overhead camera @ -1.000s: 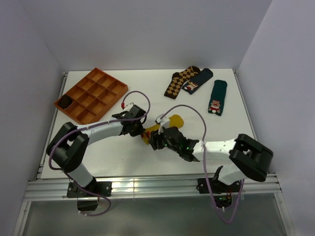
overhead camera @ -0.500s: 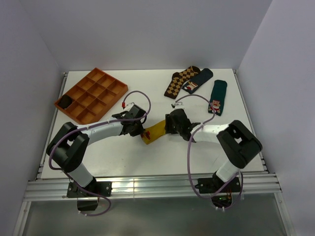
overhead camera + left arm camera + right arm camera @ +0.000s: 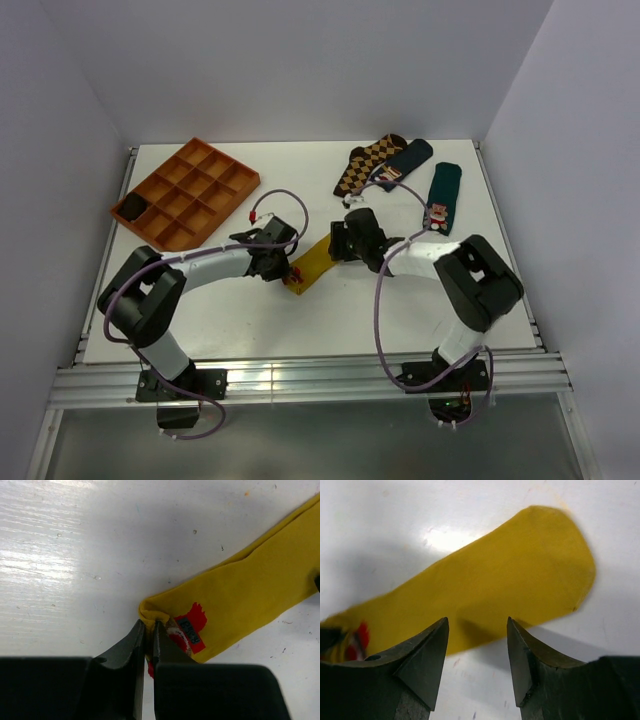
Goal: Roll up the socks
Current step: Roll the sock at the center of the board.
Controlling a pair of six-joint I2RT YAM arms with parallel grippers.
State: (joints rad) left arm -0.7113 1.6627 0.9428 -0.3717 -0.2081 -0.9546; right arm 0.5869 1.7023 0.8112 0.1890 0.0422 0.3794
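Observation:
The left gripper pinches only a corner of the sock toe's folded edge, so the robot's right gripper needs to leave the sock's long edge and pinch the folded edge's other corner (image 3: 194,655).
The mustard-yellow sock (image 3: 314,261) lies flat on the white table, slanting from lower left to upper right. A red-and-white figure (image 3: 189,630) shows near its toe. My left gripper (image 3: 287,268) is shut on the toe's folded edge; in the left wrist view its tips (image 3: 148,626) pinch the yellow fabric (image 3: 250,585). My right gripper (image 3: 341,243) is open by the middle of the sock's near long edge. In the right wrist view its tips (image 3: 477,622) hover just over the long edge of the sock (image 3: 510,570), with nothing between them.
An orange compartment tray (image 3: 216,162) sits at the back left with a dark item (image 3: 132,207) in one corner cell. A brown argyle sock (image 3: 364,165) and two dark green socks (image 3: 403,163) (image 3: 441,197) lie at the back right.
My right arm has swung from the toe of the sock to the middle of its near long edge. The sock has turned a little. The left gripper has kept its hold.

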